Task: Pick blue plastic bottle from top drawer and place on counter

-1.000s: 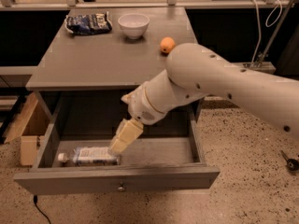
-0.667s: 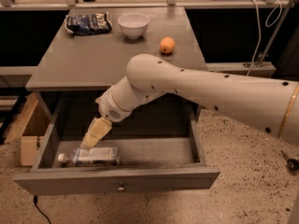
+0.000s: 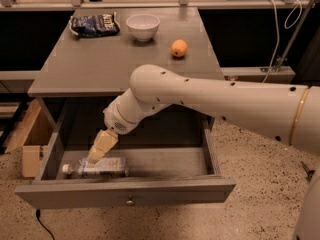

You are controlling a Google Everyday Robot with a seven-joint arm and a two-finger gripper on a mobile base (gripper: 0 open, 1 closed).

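Observation:
The robot's gripper will close on the bottom end (image 3: pixel 117 167) of the blue plastic bottle, at the opposite end from the bottle's white cap.
The blue plastic bottle (image 3: pixel 97 167) lies on its side at the front left of the open top drawer (image 3: pixel 125 194), white cap pointing left. My gripper (image 3: pixel 96 155) reaches down into the drawer from the white arm and its cream fingers sit right over the bottle's left half, touching or nearly touching it. The grey counter (image 3: pixel 120 59) is the table top above the drawer.
On the counter stand a dark blue snack bag (image 3: pixel 94 24) at the back left, a white bowl (image 3: pixel 143 26) beside it and an orange (image 3: pixel 179 48) to the right. A cardboard box (image 3: pixel 27 144) sits on the floor left of the drawer. Cables hang at the right.
My arm has swung left and lowered. The gripper went from the drawer's middle to directly over the bottle. The bottle has not moved.

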